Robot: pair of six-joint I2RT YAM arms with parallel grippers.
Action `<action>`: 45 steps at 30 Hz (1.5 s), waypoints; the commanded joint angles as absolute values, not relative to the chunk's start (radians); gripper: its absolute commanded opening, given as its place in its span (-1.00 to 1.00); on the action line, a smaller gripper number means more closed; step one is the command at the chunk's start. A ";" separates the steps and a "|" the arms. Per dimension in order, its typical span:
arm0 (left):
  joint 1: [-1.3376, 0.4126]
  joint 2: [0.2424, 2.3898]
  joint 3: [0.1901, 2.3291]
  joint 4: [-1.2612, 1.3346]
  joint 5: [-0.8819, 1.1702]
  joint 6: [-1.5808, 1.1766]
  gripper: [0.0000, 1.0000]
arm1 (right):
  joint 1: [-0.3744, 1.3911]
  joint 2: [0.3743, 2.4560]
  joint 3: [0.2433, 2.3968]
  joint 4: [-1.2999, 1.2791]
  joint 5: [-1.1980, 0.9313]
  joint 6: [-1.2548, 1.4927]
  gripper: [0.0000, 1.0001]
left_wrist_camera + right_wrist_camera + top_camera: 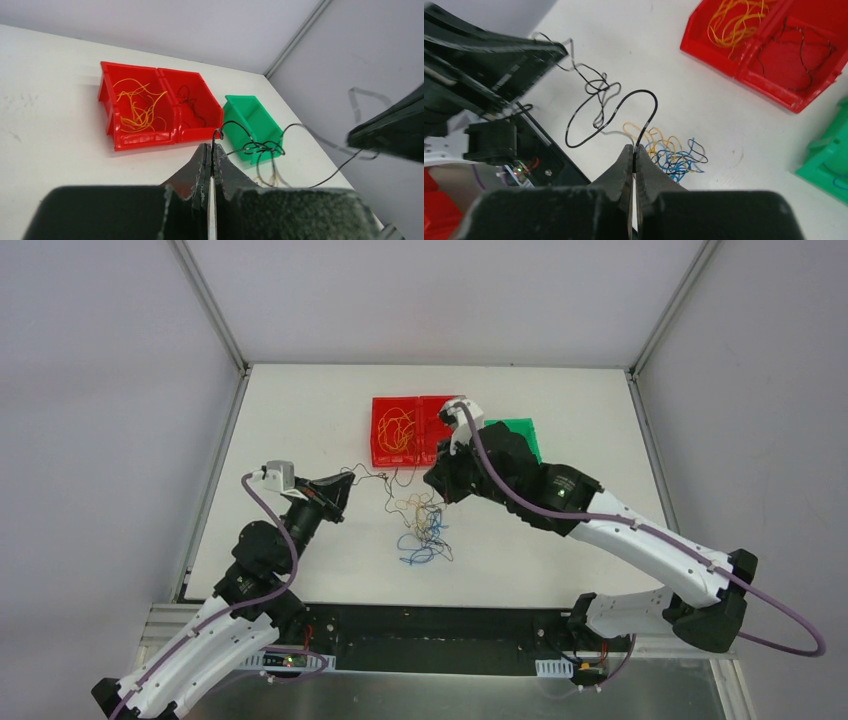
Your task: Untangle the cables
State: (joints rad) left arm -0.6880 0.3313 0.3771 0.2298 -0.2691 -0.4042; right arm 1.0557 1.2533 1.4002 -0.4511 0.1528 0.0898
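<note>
My right gripper needs to take the cable (572, 54) beside my left gripper, as both hold the dark cable above the tangle, so that my left gripper is freed for the tangle.
A thin dark cable (375, 478) hangs in the air between my two grippers, knotted into small loops near its middle (260, 146). My left gripper (345, 485) is shut on one end of it (212, 147). My right gripper (433, 487) is shut on another part of it, above the table. Below lies a small tangle (422, 532) of yellow-orange, blue and dark cables, which also shows in the right wrist view (671, 155). The held cable runs down into it.
A double red bin (374, 445) stands behind the tangle, with yellow cables (137, 105) in its left half and dark cables (190, 105) in its right half. A green bin (525, 430) stands to its right, partly behind my right arm.
</note>
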 commanded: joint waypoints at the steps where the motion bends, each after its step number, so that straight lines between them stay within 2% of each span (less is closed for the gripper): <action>1: -0.696 0.358 0.398 0.341 -0.152 -0.378 -1.00 | 1.060 1.211 1.270 -0.351 0.153 0.077 -1.00; 13: -0.696 0.683 0.498 0.482 0.323 -0.409 -1.00 | 1.059 1.103 0.897 0.134 -0.060 0.112 -0.97; 19: -0.696 0.686 0.482 0.509 0.324 -0.422 -1.00 | 1.060 1.055 0.795 0.234 -0.022 0.108 -0.91; 24: -0.696 0.683 0.479 0.523 0.354 -0.433 -1.00 | 1.060 1.078 0.791 0.256 -0.008 0.116 -0.78; 28: -0.695 0.683 0.479 0.523 0.357 -0.434 -1.00 | 1.059 1.078 0.789 0.263 -0.008 0.113 -0.54; 31: -0.696 0.684 0.479 0.523 0.357 -0.435 -1.00 | 1.059 1.069 0.775 0.276 0.017 0.104 -0.15; 32: -0.696 0.684 0.479 0.524 0.357 -0.437 -1.00 | 1.059 1.072 0.773 0.280 0.034 0.102 0.04; 33: -0.696 0.684 0.478 0.528 0.360 -0.440 -1.00 | 1.060 1.079 0.775 0.278 0.054 0.098 0.13; 37: -0.696 0.692 0.471 0.570 0.392 -0.468 -1.00 | 1.059 1.151 0.819 0.258 0.078 0.083 0.22; 38: -0.696 0.699 0.471 0.580 0.403 -0.474 -1.00 | 1.060 1.174 0.832 0.260 0.064 0.077 0.17; 39: -0.696 0.706 0.472 0.586 0.411 -0.479 -1.00 | 1.061 1.196 0.844 0.263 0.042 0.077 -0.14; 40: -0.696 0.713 0.475 0.590 0.416 -0.481 -1.00 | 1.060 1.214 0.858 0.258 0.018 0.075 -0.76; 41: -0.696 0.719 0.477 0.590 0.419 -0.483 -1.00 | 1.061 1.230 0.872 0.248 0.010 0.077 -1.00; 45: -0.696 0.712 0.472 0.581 0.389 -0.478 -1.00 | 1.063 1.209 0.843 0.285 -0.037 0.098 -1.00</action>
